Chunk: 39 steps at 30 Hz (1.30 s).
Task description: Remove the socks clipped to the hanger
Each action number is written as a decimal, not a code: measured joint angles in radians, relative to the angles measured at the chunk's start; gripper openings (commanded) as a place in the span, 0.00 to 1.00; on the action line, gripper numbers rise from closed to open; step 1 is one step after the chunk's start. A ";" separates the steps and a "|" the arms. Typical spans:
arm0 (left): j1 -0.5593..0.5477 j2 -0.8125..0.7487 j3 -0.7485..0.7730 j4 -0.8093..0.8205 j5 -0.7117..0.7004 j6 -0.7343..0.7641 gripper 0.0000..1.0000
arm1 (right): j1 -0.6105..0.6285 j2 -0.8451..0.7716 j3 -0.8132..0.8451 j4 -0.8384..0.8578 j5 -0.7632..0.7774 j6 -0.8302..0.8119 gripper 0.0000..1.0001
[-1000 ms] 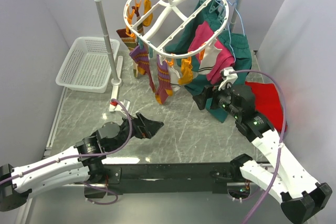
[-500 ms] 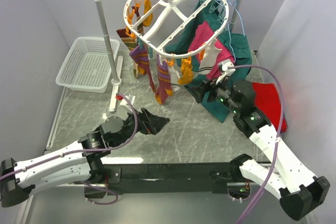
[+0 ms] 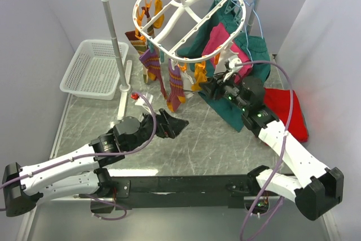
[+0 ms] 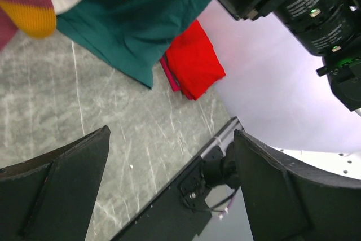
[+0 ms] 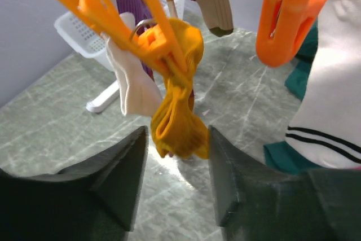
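Note:
Next, the left gripper moves up to the lower end of the mustard-orange sock (image 3: 196,87) beside the right gripper and closes there.
The white oval hanger (image 3: 186,18) hangs from the rack's pole with several striped socks (image 3: 176,86) clipped along its near rim. My right gripper (image 3: 206,87) is raised to a mustard-orange sock (image 5: 177,119) that dangles from an orange clip (image 5: 141,32). The right gripper (image 5: 176,139) is closing, about half open. Its fingers stand on either side of the sock's lower end, the right one at its edge, a gap on the left. My left gripper (image 3: 176,125) hovers low over the table, below the socks. It (image 4: 169,139) is wide open with nothing in it.
A white basket (image 3: 93,69) sits at the back left beside the rack's upright pole (image 3: 115,49). Dark green clothes (image 3: 251,49) and a magenta garment (image 3: 223,46) hang at the right. A red cloth (image 3: 287,111) lies on the table. Walls close in on both sides.
My right gripper has moved left and up to the mustard-orange sock and its jaws have narrowed around it. The left arm has reached further forward and right, still open.

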 measured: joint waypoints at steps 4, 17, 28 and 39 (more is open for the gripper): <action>0.000 0.027 0.049 -0.008 -0.025 0.036 0.96 | 0.000 0.035 0.025 0.010 -0.013 0.001 0.24; 0.023 0.180 0.192 -0.066 -0.094 0.158 0.96 | 0.000 0.007 0.081 -0.106 -0.141 0.121 0.00; 0.153 0.280 0.259 -0.038 0.014 0.183 0.97 | 0.000 -0.025 0.162 -0.248 -0.262 0.210 0.00; 0.193 0.307 0.258 0.077 0.214 0.145 0.61 | 0.000 -0.029 0.162 -0.266 -0.307 0.248 0.00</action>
